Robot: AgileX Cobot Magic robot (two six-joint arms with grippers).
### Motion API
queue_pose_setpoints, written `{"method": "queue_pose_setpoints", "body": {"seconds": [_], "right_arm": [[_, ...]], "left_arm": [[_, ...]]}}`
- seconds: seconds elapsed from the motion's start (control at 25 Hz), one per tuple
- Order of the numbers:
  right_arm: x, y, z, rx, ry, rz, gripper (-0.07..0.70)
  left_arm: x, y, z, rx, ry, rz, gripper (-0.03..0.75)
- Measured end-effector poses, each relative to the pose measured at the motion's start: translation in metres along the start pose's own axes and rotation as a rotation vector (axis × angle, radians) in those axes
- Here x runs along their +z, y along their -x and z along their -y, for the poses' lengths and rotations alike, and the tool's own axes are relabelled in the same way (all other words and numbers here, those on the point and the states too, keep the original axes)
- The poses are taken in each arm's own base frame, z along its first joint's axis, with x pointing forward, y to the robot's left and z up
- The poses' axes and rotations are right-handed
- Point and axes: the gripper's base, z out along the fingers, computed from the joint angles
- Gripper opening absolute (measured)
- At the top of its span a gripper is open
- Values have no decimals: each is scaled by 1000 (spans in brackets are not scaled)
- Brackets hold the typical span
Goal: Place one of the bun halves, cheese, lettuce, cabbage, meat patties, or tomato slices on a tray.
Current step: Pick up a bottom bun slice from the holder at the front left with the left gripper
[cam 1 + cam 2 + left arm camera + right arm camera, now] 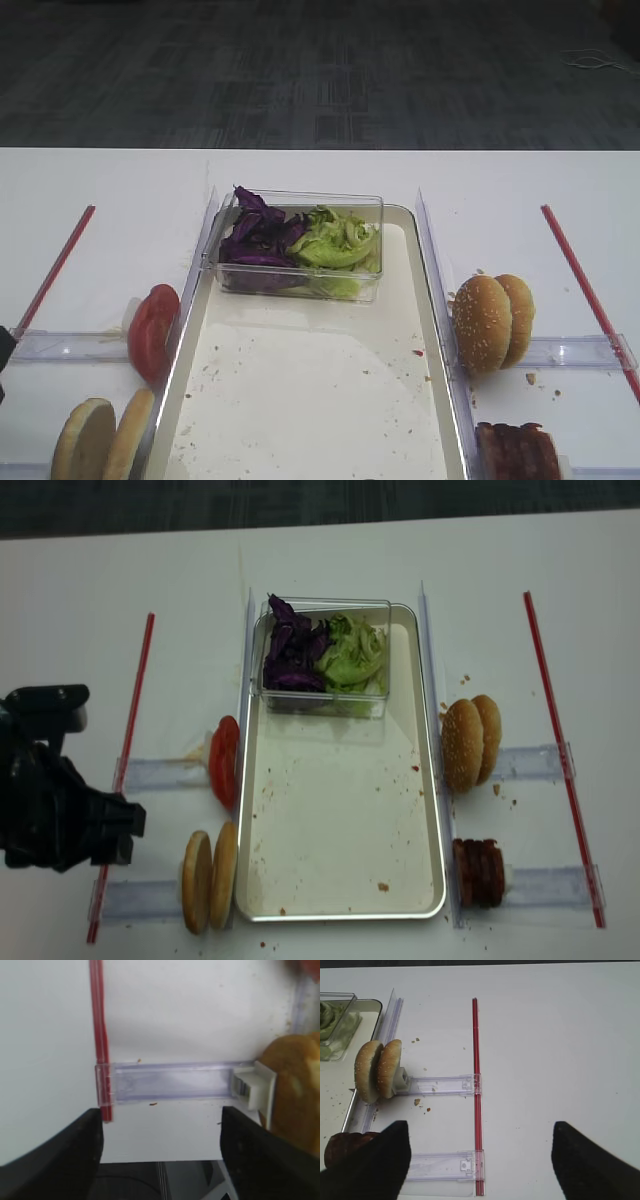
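Observation:
The plain bun half closest to the tray is next for my left gripper. Next, I close that gripper around the plain bun half's top edge [225, 868] to take hold of it.
The silvery tray [340, 820] lies mid-table with a crumb-flecked floor [300, 380]. At its far end a clear box holds purple cabbage [255, 240] and green lettuce [335, 240]. Tomato slices [224, 760] and two plain bun halves [208, 878] stand on edge left of the tray. Meat patties [478, 870] sit right of it. Cheese is out of view. My left gripper [161, 1130] is open and empty, left of the bun halves [295, 1095], over a clear rail. My right gripper [480, 1160] is open and empty over bare table, right of the patties [342, 1147].
Two sesame-seeded bun halves [472, 742] stand on edge right of the tray. Red strips [130, 750] [560, 740] and clear plastic rails [440, 1085] lie on both sides of the table. The left arm [55, 800] fills the near left. The near table edge shows in the left wrist view.

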Motion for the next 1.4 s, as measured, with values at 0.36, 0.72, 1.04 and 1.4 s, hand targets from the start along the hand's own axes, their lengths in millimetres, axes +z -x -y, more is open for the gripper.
{"method": "queue_pose_setpoints", "body": {"seconds": [0.36, 0.72, 1.04, 1.4], "right_arm": [[0, 0, 0, 0, 0, 0, 608], [0, 0, 0, 4, 0, 0, 608], [0, 0, 0, 4, 0, 0, 608], [0, 0, 0, 4, 0, 4, 608]], "left_arm": [[-16, -5, 56, 114, -71, 47, 491], [-24, -31, 105, 207, -133, 49, 491], [-26, -41, 122, 209, -159, 92, 491], [-7, -32, 129, 207, -95, 75, 491]]}}
